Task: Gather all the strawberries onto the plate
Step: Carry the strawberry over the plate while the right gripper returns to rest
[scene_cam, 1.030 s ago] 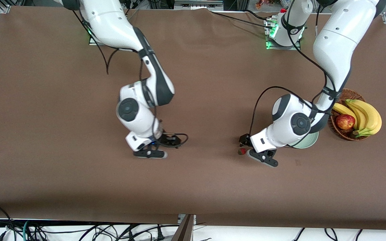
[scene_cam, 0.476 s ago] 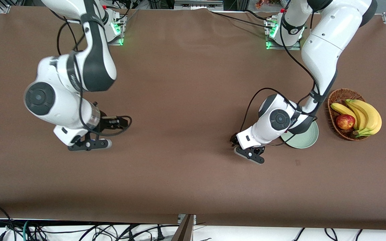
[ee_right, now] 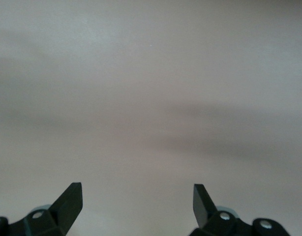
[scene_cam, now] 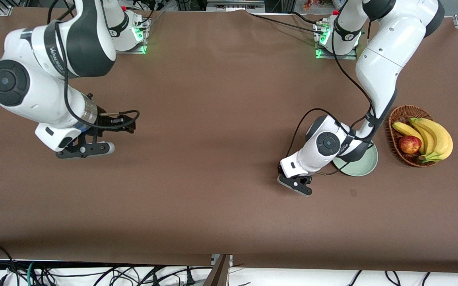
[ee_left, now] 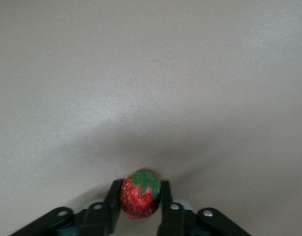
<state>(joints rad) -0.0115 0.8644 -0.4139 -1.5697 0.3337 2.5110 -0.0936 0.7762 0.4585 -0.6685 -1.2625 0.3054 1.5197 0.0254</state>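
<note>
My left gripper is going to set the strawberry down on the pale green plate [scene_cam: 366, 150], toward the side of the plate's rim that faces the wicker basket.
In the left wrist view, one strawberry [ee_left: 139, 197], red with a green cap, sits pinched between the two black fingers of my left gripper [ee_left: 140, 186], which is shut on it. The front view shows the left gripper [scene_cam: 295, 184] low at the brown table, just beside the pale green plate [scene_cam: 366, 162]; the berry is hidden under the hand there. The left arm covers part of the plate. My right gripper [scene_cam: 82, 150] hangs open over bare table toward the right arm's end, and the right wrist view shows nothing between its fingertips [ee_right: 72, 194].
A brown wicker basket [scene_cam: 406, 110] with bananas [scene_cam: 433, 137] and a red apple [scene_cam: 409, 144] stands beside the plate at the left arm's end of the table. Cables hang off the table's edge nearest the front camera.
The left gripper has shut on the strawberry, which lay next to its fingers a second ago. The right arm has swung from mid-table toward its own end, still open.
</note>
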